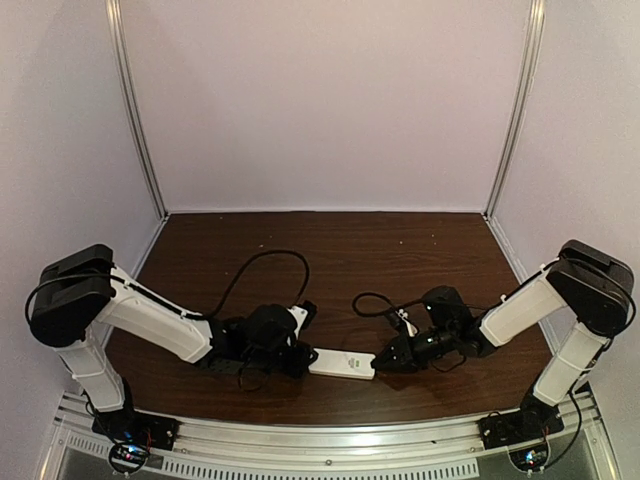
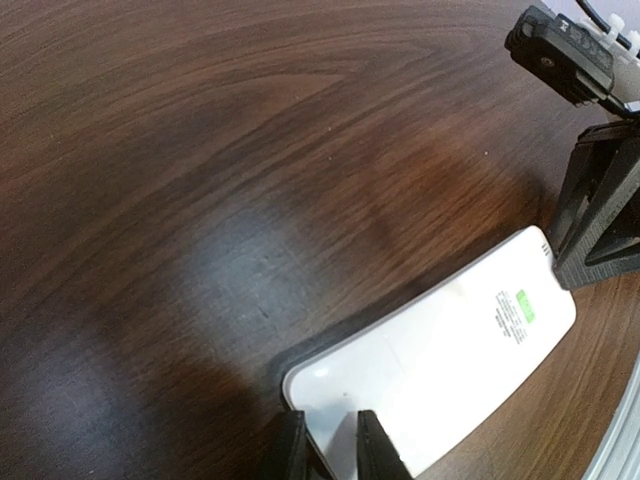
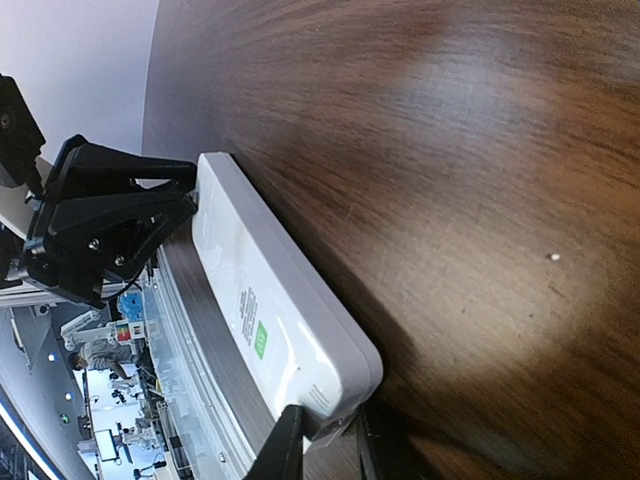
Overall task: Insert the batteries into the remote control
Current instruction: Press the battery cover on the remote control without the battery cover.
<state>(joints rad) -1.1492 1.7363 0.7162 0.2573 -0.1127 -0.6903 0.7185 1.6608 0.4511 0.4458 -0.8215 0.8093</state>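
Note:
My left gripper's closed fingers only press on the remote control's rounded end. Next, I open them, grip the remote control across its sides (image 2: 350, 346) and lift it up.
The remote control (image 1: 342, 363) is a white slab lying back side up between the two arms near the table's front edge, with a small green label showing on its back. My left gripper (image 1: 300, 358) is shut on its left end. In the left wrist view the jaws (image 2: 330, 448) pinch the rounded end of the remote (image 2: 450, 350). My right gripper (image 1: 383, 362) is shut on its right end. In the right wrist view the jaws (image 3: 325, 448) clamp the corner of the remote (image 3: 260, 290). The orange and purple batteries are out of view.
The dark wooden table (image 1: 340, 250) is enclosed by pale walls at the back and sides. A metal rail (image 1: 330, 440) runs along the front edge. Black cables (image 1: 265, 262) loop from both wrists over the table.

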